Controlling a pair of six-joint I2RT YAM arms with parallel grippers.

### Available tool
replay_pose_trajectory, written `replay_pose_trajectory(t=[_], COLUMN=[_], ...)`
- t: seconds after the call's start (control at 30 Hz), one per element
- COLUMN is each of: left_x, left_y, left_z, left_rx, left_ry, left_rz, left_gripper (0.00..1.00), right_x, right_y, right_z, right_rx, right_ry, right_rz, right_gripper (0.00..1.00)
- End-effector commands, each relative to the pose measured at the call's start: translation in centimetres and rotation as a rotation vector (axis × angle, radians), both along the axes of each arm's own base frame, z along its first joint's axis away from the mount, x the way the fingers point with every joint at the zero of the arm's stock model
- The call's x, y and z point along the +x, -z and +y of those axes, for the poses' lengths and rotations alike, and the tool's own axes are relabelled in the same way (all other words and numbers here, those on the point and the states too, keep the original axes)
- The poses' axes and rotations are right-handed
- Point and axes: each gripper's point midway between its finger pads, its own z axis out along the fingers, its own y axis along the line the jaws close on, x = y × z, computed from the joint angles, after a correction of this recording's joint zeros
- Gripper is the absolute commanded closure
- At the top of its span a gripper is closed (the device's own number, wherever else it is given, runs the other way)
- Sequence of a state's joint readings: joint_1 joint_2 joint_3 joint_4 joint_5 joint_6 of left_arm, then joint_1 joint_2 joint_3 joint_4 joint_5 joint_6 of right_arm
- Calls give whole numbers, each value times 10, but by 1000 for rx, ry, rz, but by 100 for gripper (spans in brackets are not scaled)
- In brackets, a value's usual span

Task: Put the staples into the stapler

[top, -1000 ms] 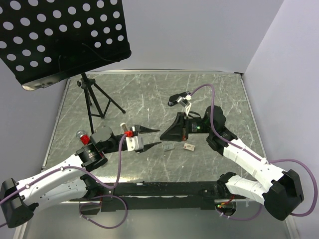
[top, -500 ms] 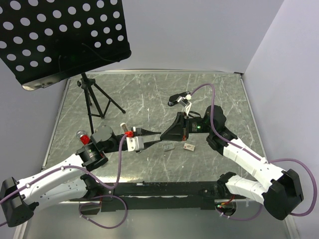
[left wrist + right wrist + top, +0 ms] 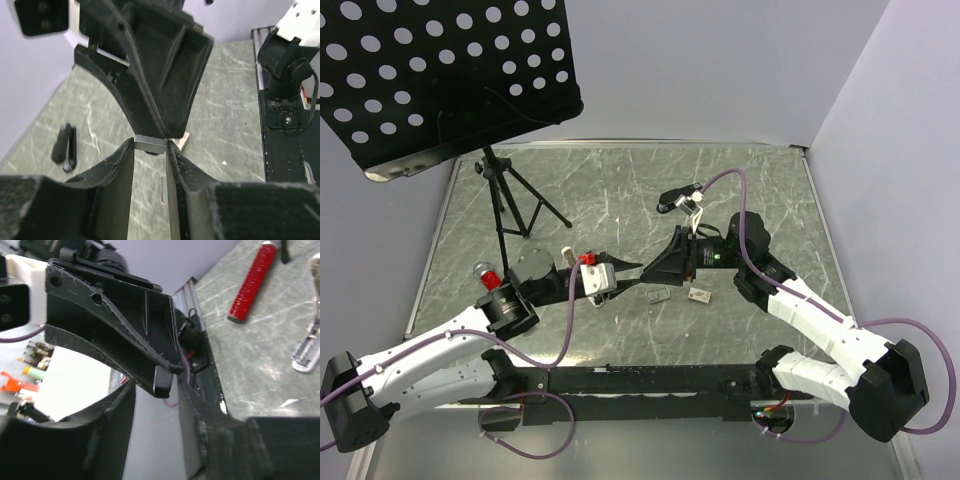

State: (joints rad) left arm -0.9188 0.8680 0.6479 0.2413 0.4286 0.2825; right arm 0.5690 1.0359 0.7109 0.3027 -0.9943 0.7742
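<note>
Next, I release the strip of staples, now pinched above the table, on the table (image 3: 627, 311) with my left gripper, beside the see-through rectangle, toward the red cylinder.
A short grey strip of staples (image 3: 151, 143) is pinched between the tips of my left gripper (image 3: 151, 146), above the table. My right gripper (image 3: 159, 388) meets it tip to tip, jaws open wider than the strip (image 3: 162, 381), which sits near its right finger. From above, both grippers (image 3: 638, 267) (image 3: 653, 271) touch mid-table. Below them lie the pale staples box (image 3: 698, 295) and a see-through rectangle (image 3: 659, 295). A red cylinder (image 3: 251, 282) (image 3: 488, 274) lies by the left arm, with a silver open part (image 3: 307, 342) beside it.
A small black stapler-like object (image 3: 672, 199) lies behind the right gripper, and shows at the left of the left wrist view (image 3: 65, 148). A black tripod (image 3: 505, 205) carrying a perforated board (image 3: 440, 70) stands at the back left. White walls close the table.
My left gripper has moved right to the right gripper and shut on the staples strip. The right gripper's jaws have opened.
</note>
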Motion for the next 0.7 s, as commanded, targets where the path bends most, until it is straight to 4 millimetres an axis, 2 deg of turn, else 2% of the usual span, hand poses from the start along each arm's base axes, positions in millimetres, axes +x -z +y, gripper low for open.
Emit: replay_pose_trajectory(t=[0.0, 0.07, 0.13, 0.17, 0.2, 0.23, 0.27, 0.3, 0.33, 0.5, 0.57, 0.67], left_x=[8, 11, 13, 18, 19, 22, 22, 25, 25, 30, 30, 33], left_y=[-10, 1, 7, 12, 29, 31, 37, 56, 57, 96, 116, 141], left_z=[5, 9, 12, 14, 16, 18, 18, 23, 23, 26, 28, 28], left_rx=[-20, 3, 25, 34, 90, 105, 115, 181, 182, 287, 332, 385], left_ry=[-76, -109, -141, -181, -208, -232, -257, -302, -322, -446, -491, -545], left_rz=[75, 132, 175, 219, 276, 309, 372, 422, 474, 678, 743, 808], left_gripper=[82, 82, 82, 82, 81, 81, 81, 81, 81, 86, 86, 85], right_x=[11, 19, 24, 33, 38, 38, 50, 53, 55, 75, 75, 76], right_y=[-4, -3, 7, 7, 10, 24, 26, 32, 42, 67, 78, 84], right_z=[-6, -10, -15, -19, -23, -29, -38, -43, -50, -89, -100, -109], right_rx=[-9, -21, -70, -90, -114, -177, -215, -251, -297, -456, -508, -534], right_ry=[77, 128, 179, 242, 279, 309, 390, 422, 460, 693, 736, 780], right_rz=[-50, -61, -35, -71, -79, -42, -87, -84, -66, -68, -53, -54], right_gripper=[46, 37, 33, 29, 27, 25, 24, 23, 22, 21, 21, 21])
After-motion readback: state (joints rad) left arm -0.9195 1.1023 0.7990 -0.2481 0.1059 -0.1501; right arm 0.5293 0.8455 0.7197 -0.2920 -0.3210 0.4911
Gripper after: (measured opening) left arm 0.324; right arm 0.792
